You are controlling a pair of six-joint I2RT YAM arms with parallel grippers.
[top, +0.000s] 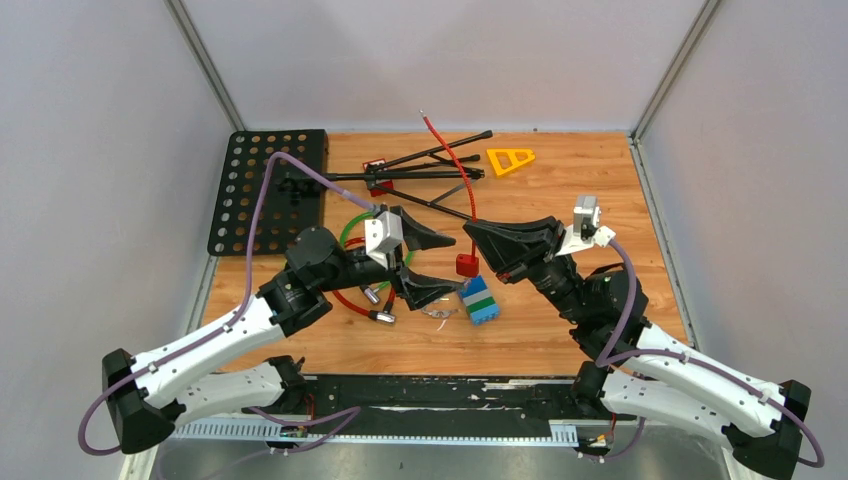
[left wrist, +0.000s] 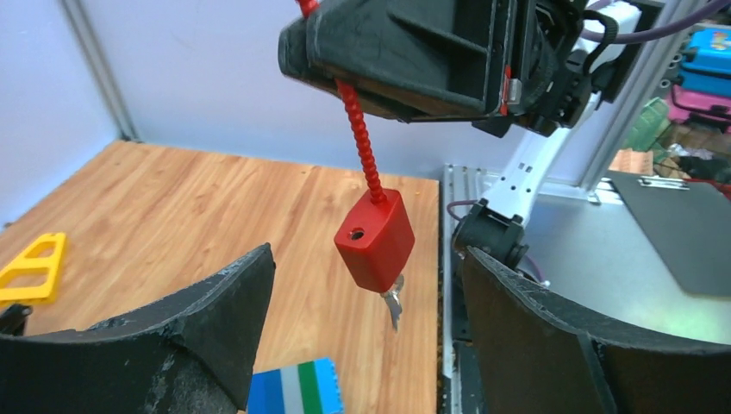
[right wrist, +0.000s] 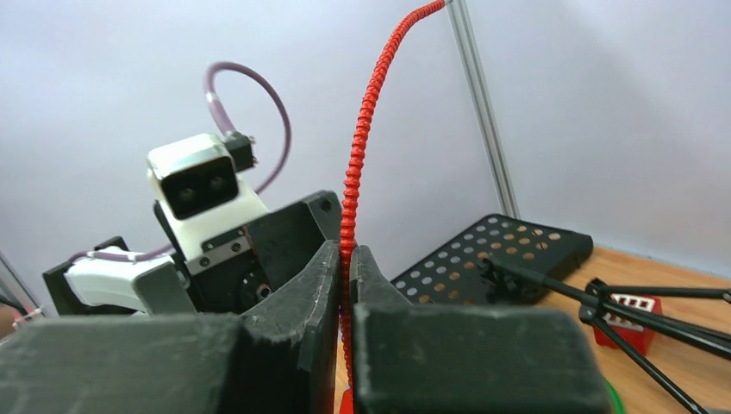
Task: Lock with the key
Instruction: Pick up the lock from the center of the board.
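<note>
The lock body is dangling below my right gripper, so my left gripper should hold the lock body while my right gripper takes the cable (left wrist: pixel 373 183) close to it.
The red lock body (left wrist: pixel 375 240) hangs in the air from its ribbed red cable (left wrist: pixel 362 138), and the metal key (left wrist: pixel 395 304) sticks out of its underside. My right gripper (right wrist: pixel 346 250) is shut on that cable (right wrist: pixel 358 147) just above the lock body (top: pixel 466 265). My left gripper (left wrist: pixel 366 257) is open, one finger on either side of the lock body, touching neither the body nor the key. From above, the left gripper (top: pixel 455 265) comes in from the left and the right gripper (top: pixel 470 235) from the right.
A blue, white and green brick block (top: pixel 479 298) lies on the wooden table under the lock. A black tripod (top: pixel 420 170) with its legs spread, a yellow triangle (top: pixel 510 159) and a black perforated plate (top: pixel 265 190) lie at the back. Green and red cables (top: pixel 380 315) lie under the left arm.
</note>
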